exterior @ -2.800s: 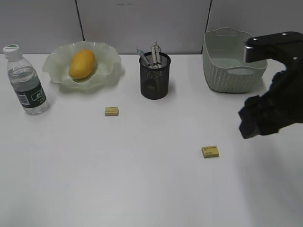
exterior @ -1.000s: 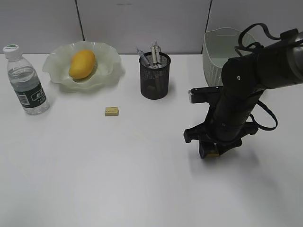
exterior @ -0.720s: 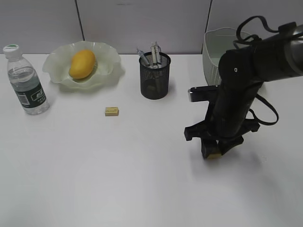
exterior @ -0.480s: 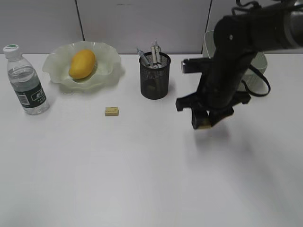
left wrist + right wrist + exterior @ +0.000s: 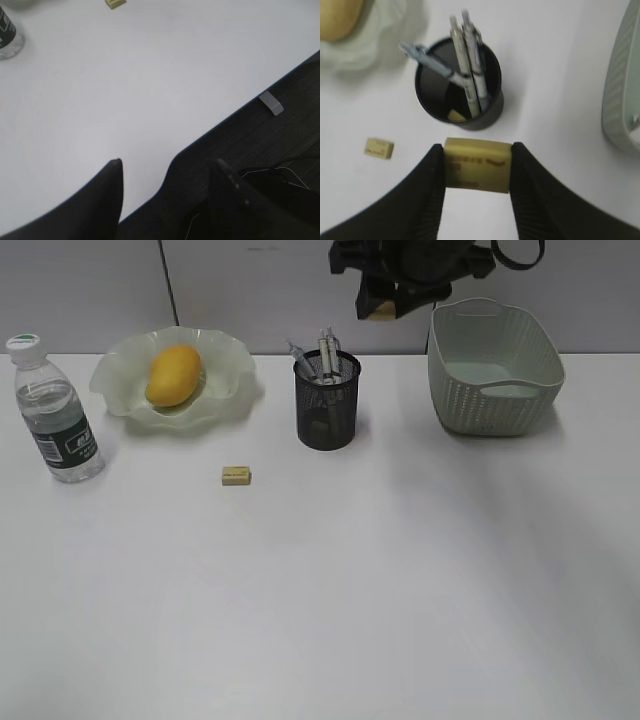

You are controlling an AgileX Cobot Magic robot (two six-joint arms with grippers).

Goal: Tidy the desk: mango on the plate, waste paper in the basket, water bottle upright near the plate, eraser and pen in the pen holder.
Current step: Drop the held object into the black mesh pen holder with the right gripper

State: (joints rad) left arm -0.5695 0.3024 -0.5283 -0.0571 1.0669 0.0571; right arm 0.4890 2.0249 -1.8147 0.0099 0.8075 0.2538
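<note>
Next, my right gripper lets go of the yellow eraser among the pens inside the black pen holder (image 5: 328, 374) (image 5: 461, 92).
High above the pen holder (image 5: 326, 408), at the top of the exterior view, my right gripper (image 5: 388, 298) is shut on a yellow eraser (image 5: 381, 310). The right wrist view shows that eraser (image 5: 477, 164) pinched between both fingers, just in front of the holder (image 5: 435, 107), which has pens (image 5: 468, 65) in it. A second eraser (image 5: 236, 475) lies on the desk (image 5: 320, 600). The mango (image 5: 174, 375) rests on the plate (image 5: 228, 390). The water bottle (image 5: 55, 420) stands upright to its left. My left gripper (image 5: 168, 163) hangs open and empty over the desk's front edge. No waste paper shows.
The pale green basket (image 5: 495, 385) stands at the back right. A grey partition wall runs behind the desk. A small yellow piece (image 5: 455, 116) lies inside the pen holder. In the left wrist view, dark floor with cables lies beyond the desk edge (image 5: 240, 107).
My right gripper closed on the eraser at the desk's right, lifted it, and carried it up and back toward the pen holder. The left arm has not moved.
</note>
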